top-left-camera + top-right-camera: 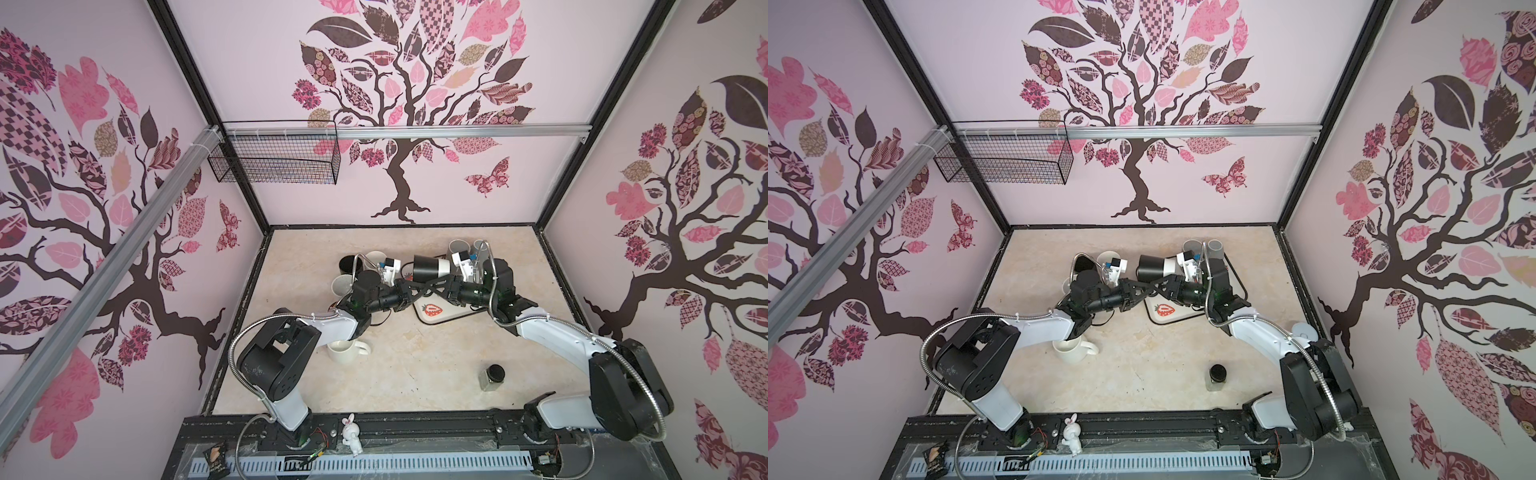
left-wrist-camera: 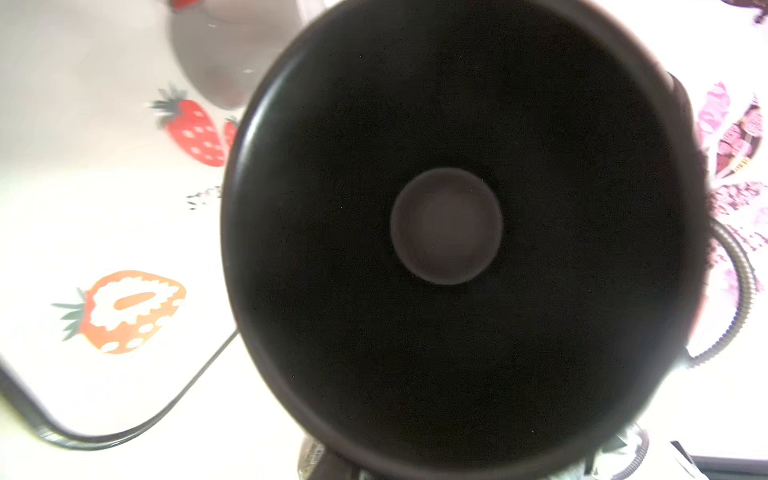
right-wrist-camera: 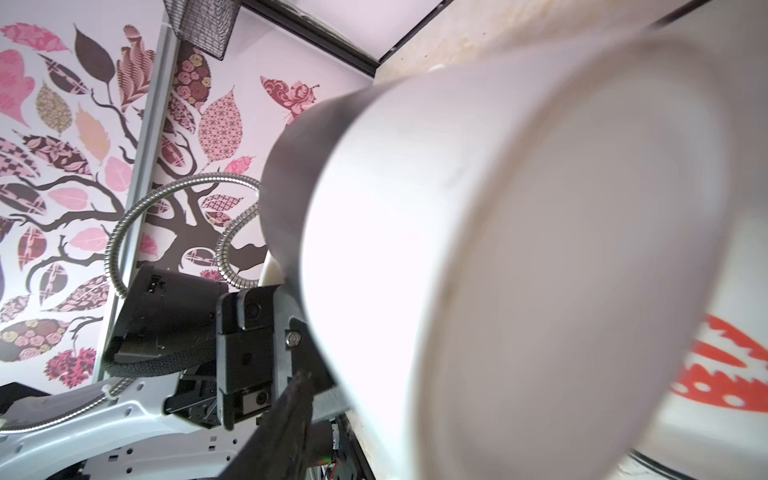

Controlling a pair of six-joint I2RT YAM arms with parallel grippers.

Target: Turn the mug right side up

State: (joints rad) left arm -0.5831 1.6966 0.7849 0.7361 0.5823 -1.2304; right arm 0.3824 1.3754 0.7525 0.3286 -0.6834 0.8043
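I should use my left gripper to set the mug down on the table (image 1: pixel 388 297) between the crowded mugs and the strawberry tray.
The mug (image 1: pixel 430 268), black toward its mouth and white toward its base, hangs on its side above the strawberry tray (image 1: pixel 448 319) in both top views (image 1: pixel 1152 267). My left gripper (image 1: pixel 417 284) is shut on the mug's handle. The left wrist view looks straight into the dark inside of the mug (image 2: pixel 446 226), which hides the jaws. My right gripper (image 1: pixel 436 283) is at the white base end. In the right wrist view its dark finger (image 3: pixel 291 411) stands off the mug's white wall (image 3: pixel 415 187), so the jaws are open.
A white mug (image 1: pixel 347 351) stands upright by the left arm, and a black-lidded jar (image 1: pixel 493 376) at front right. Black (image 1: pixel 347 264) and white mugs (image 1: pixel 343 286) crowd the back left. Grey cups (image 1: pixel 459 245) stand on the tray's far side. A wire basket (image 1: pixel 274 158) hangs on the back wall.
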